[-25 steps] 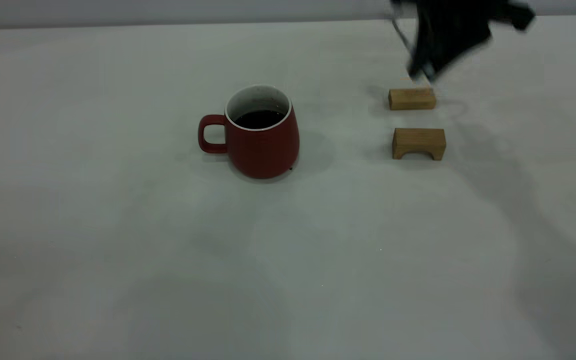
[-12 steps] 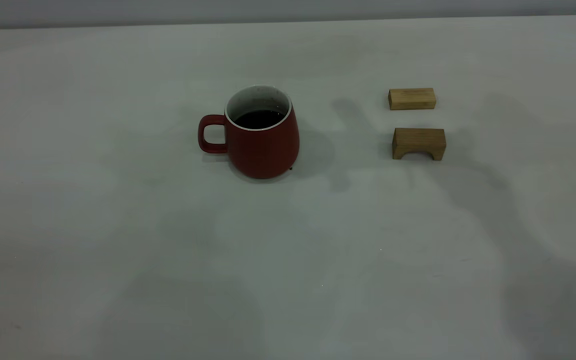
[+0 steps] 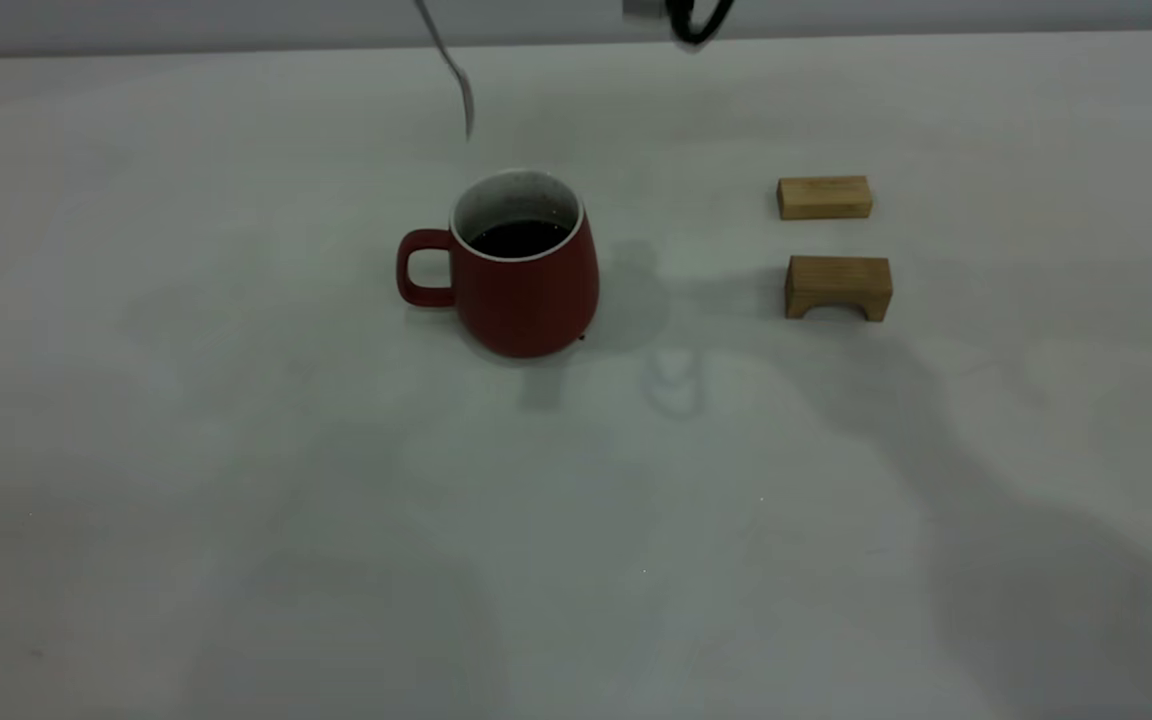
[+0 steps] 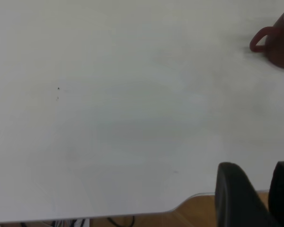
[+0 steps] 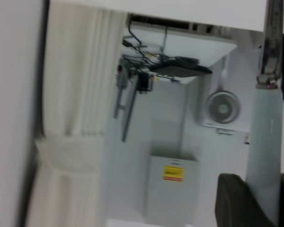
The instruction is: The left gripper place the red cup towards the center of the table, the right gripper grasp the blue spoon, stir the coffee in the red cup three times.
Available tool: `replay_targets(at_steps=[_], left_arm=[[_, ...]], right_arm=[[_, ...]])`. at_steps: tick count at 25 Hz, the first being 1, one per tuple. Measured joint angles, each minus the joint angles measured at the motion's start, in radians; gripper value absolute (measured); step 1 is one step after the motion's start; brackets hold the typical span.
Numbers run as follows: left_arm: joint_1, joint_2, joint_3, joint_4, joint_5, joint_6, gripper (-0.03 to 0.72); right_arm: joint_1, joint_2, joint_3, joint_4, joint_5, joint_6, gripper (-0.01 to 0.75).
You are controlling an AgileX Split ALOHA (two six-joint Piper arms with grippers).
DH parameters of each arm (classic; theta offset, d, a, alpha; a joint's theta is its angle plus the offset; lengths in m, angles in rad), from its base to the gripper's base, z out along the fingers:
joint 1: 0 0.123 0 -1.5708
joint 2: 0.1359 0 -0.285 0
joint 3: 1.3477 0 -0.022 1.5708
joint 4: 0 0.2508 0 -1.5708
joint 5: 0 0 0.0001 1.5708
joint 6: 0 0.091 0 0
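Note:
Next, my right gripper lets go of the blue spoon in the red cup, against the cup's rim [image 3: 464, 238] near the cup's handle.
The red cup [image 3: 526, 270] stands upright near the middle of the table [image 3: 236, 450], handle to the left, with dark coffee [image 3: 519, 238] inside. The blue spoon's grey metal bowl [image 3: 457, 85] hangs down from the top edge, above and just behind the cup's left rim, clear of it. In the right wrist view my right gripper [image 5: 265, 189] is shut on the spoon's pale blue handle [image 5: 265, 137]. My left gripper [image 4: 258, 170] hovers over the table's near-left edge with nothing in it, fingers close together, far from the cup [image 4: 279, 40].
Two wooden blocks lie to the right of the cup: a plain bar [image 3: 824, 197] farther back and an arch-shaped one [image 3: 838, 287] nearer. A black cable loop [image 3: 698, 18] of the right arm shows at the top edge.
A second ago the right arm was above the far wooden block. It then left the view, and now the spoon's bowl hangs above and behind the cup. Cup and blocks have not moved.

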Motion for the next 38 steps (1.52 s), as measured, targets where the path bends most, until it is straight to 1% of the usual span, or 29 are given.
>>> replay_targets(at_steps=[4, 9, 21, 23, 24, 26, 29, 31, 33, 35, 38], left_arm=[[0.000, 0.000, 0.000, 0.000, 0.000, 0.000, 0.247], [0.000, 0.000, 0.000, 0.000, 0.000, 0.000, 0.247], [0.000, 0.000, 0.000, 0.000, 0.000, 0.000, 0.247], [0.000, 0.000, 0.000, 0.000, 0.000, 0.000, 0.247], [0.000, 0.000, 0.000, 0.000, 0.000, 0.000, 0.247], [0.000, 0.000, 0.000, 0.000, 0.000, 0.000, 0.247], [0.000, 0.000, 0.000, 0.000, 0.000, 0.000, 0.247], [0.000, 0.000, 0.000, 0.000, 0.000, 0.000, 0.247], [0.000, 0.000, 0.000, 0.000, 0.000, 0.000, 0.247], [0.000, 0.000, 0.000, 0.000, 0.000, 0.000, 0.247], [0.000, 0.000, 0.000, 0.000, 0.000, 0.000, 0.247]], right_arm=[[-0.011, 0.081, 0.000, 0.055, -0.017, -0.043, 0.151], [-0.031, 0.151, 0.000, 0.078, -0.040, -0.051, 0.151], [-0.045, 0.206, 0.000, 0.088, -0.031, -0.054, 0.151], [-0.049, 0.206, 0.000, 0.089, -0.023, -0.054, 0.164], [-0.050, 0.206, 0.000, 0.089, -0.013, -0.054, 0.178], [-0.053, 0.206, 0.000, 0.089, 0.015, -0.054, 0.234], [-0.055, 0.206, -0.001, 0.072, 0.057, -0.054, 0.379], [-0.056, 0.205, -0.009, 0.027, 0.081, -0.054, 0.482], [-0.059, 0.196, -0.014, -0.032, 0.089, -0.054, 0.558], [-0.069, 0.167, -0.016, -0.120, 0.090, -0.054, 0.603], [-0.097, 0.076, -0.016, -0.319, 0.090, -0.054, 0.608]])
